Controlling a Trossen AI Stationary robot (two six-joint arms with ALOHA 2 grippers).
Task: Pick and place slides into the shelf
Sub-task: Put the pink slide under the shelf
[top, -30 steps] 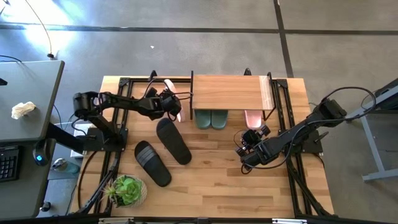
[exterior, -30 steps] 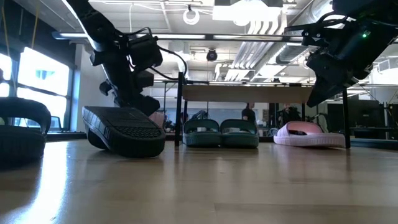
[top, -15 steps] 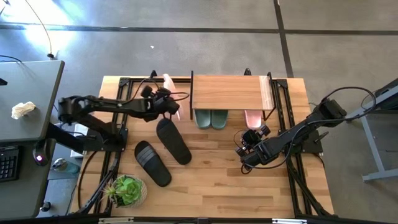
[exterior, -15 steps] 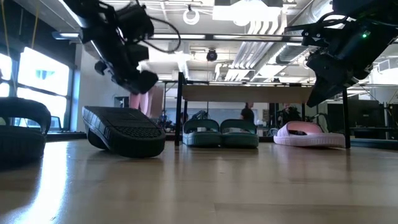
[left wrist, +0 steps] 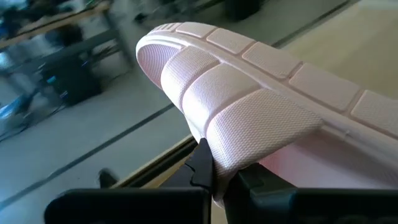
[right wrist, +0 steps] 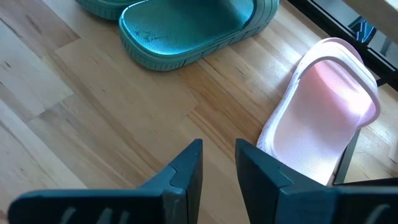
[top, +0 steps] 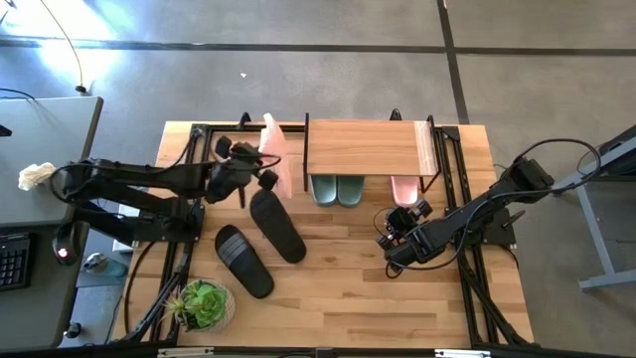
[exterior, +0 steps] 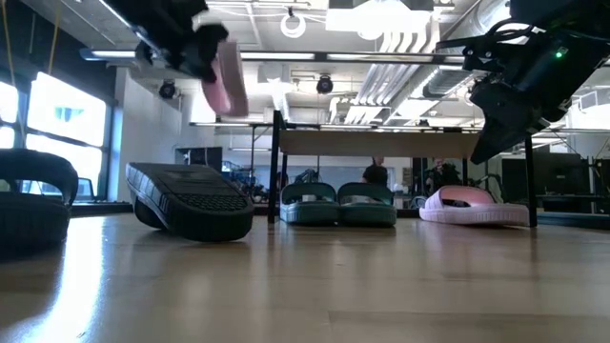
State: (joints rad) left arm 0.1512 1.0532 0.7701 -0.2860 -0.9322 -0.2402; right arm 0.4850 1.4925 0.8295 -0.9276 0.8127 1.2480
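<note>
Next, my left gripper sets the pink slide down on the bare wood (top: 370, 252) just in front of the sage-green pair. The pink slide is now high above the table.
My left gripper (top: 256, 177) is shut on a pale pink slide (top: 271, 151) and holds it high above the table (exterior: 225, 76), left of the shelf (top: 368, 147). The left wrist view shows the slide's ribbed strap and the side of its sole. Under the shelf, resting on their soles, are the sage-green pair (top: 338, 189) and the other pink slide (top: 404, 187). Two black ribbed slides (top: 276, 225) (top: 243, 261) lie on the tabletop in front of the shelf's left end. My right gripper (top: 390, 239) hovers open, with a narrow gap, near the shelved pink slide (right wrist: 323, 118). My left gripper pinches the pink slide between its two fingers at the edge (left wrist: 217, 163) of its strap. The fingers (left wrist: 202, 165) come roughly level from the table's left side. The slide is lifted clear of the table, on edge, its strap side facing the wrist camera.
A potted plant (top: 204, 304) stands at the table's near left corner. Black frame rails (top: 189, 239) run along both table sides. A grey desk (top: 40, 189) lies beyond the left edge. Bare wood (top: 338, 288) spreads across the near half of the table.
My left gripper has risen and drawn back toward the table's left edge, still shut on the pink slide. The slide, low beside the shelf's left leg a second ago, now hangs high and clear of the table, and has turned so more of its face shows from above.
</note>
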